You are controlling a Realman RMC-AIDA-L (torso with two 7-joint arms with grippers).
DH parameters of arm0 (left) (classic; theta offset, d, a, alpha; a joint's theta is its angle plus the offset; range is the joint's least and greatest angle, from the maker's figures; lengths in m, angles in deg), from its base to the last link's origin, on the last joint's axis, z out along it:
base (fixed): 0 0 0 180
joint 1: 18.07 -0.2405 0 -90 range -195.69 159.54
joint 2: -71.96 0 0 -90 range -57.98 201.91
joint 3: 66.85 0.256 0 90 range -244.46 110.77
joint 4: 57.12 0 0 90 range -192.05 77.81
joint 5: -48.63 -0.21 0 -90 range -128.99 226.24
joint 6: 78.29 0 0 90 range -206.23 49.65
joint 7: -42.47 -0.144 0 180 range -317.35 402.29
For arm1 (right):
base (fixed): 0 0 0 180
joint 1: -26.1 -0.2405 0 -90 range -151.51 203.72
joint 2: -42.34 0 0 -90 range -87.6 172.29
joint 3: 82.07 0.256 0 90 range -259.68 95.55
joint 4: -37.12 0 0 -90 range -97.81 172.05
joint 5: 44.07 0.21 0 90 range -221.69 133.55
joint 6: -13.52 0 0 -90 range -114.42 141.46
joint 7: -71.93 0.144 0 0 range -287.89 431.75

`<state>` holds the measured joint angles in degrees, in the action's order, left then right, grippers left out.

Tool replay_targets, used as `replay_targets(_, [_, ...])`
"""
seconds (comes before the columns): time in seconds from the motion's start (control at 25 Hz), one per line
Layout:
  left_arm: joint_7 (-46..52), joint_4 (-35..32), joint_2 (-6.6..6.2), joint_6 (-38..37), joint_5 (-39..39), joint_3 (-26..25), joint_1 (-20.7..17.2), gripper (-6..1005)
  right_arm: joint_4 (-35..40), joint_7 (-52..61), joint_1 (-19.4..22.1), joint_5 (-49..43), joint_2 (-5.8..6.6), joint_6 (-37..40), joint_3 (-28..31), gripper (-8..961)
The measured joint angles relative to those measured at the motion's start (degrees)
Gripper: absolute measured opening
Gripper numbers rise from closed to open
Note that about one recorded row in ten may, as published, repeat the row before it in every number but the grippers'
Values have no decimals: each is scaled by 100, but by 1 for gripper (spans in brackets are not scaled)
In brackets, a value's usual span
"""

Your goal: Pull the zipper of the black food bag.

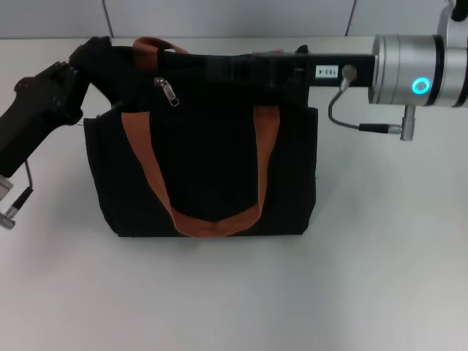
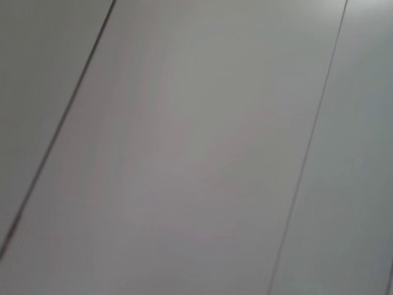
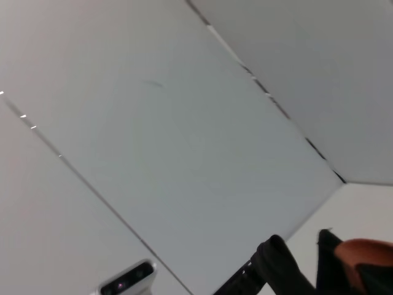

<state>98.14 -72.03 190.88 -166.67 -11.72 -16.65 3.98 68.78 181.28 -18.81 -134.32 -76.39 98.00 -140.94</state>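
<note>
The zipper's pull tab hangs clear of my right gripper's fingers along the bag's top edge, so it should open and close on the tab itself (image 1: 171, 96).
The black food bag (image 1: 212, 161) stands upright at the middle of the white table, its orange-brown handles running down its face in a U. The zipper (image 1: 167, 92), a small silver pull tab, hangs at the upper left of the bag's face, just under the top edge. My left gripper (image 1: 93, 53) is against the bag's upper left corner. My right gripper (image 1: 216, 66) reaches in from the right and lies along the bag's top edge, dark against the dark fabric, a little right of the pull tab. An orange strap end (image 3: 363, 252) shows in the right wrist view.
The white table (image 1: 234, 292) stretches in front of the bag and to both sides. A pale panelled wall (image 2: 196, 147) stands behind. A cable (image 1: 365, 126) loops under my right wrist.
</note>
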Motion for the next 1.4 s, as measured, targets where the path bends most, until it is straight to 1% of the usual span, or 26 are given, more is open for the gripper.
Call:
replay_targets(0.08, [427,-39,-16,-176,-7,61,75,59,-1,-217,36,-2,-11,27,-27,0])
replay_targets(0.2, [793,-93,-23,-339,-14,120,182,59,-16,-530,120,-16,-22,31,-67,0])
replay_targets(0.44, [1239,-278,-23,-448,-31,294,418,60,-46,-724,269,-55,-27,5,-69,112])
replay_targets(0.52, [1281,-287,-16,-446,-31,341,520,60,-50,-723,286,-74,-27,0,-58,335])
replay_targets(0.56, [1339,-287,-10,-435,-31,422,639,60,-26,-725,299,-78,-27,0,-61,334])
replay_targets(0.64, [1363,-294,-6,-432,-31,479,688,61,-16,-733,297,-79,-27,-17,-66,333])
replay_targets(0.68, [1392,-344,2,-432,-32,608,760,61,-14,-743,248,-81,-27,-120,-78,332])
replay_targets(0.72, [1392,-344,2,-432,-32,608,760,61,-14,-743,248,-81,-27,-120,-78,332])
replay_targets(0.76, [1430,-465,4,-439,-31,767,809,61,-27,-740,226,-81,-29,-189,-91,331])
replay_targets(0.88, [1523,-623,13,-443,-24,900,867,61,-51,-739,198,-81,-36,-424,-194,331])
replay_targets(1.12, [1567,-669,18,-448,-20,922,963,62,-54,-776,176,-73,-46,-456,-217,332])
replay_targets(1.28, [1555,-674,25,-395,-27,926,1027,62,-53,-783,111,-61,-59,-60,-257,332])
replay_targets(1.4, [1533,-677,27,-351,-24,928,1040,63,-52,-769,148,-59,-60,-224,-239,332])
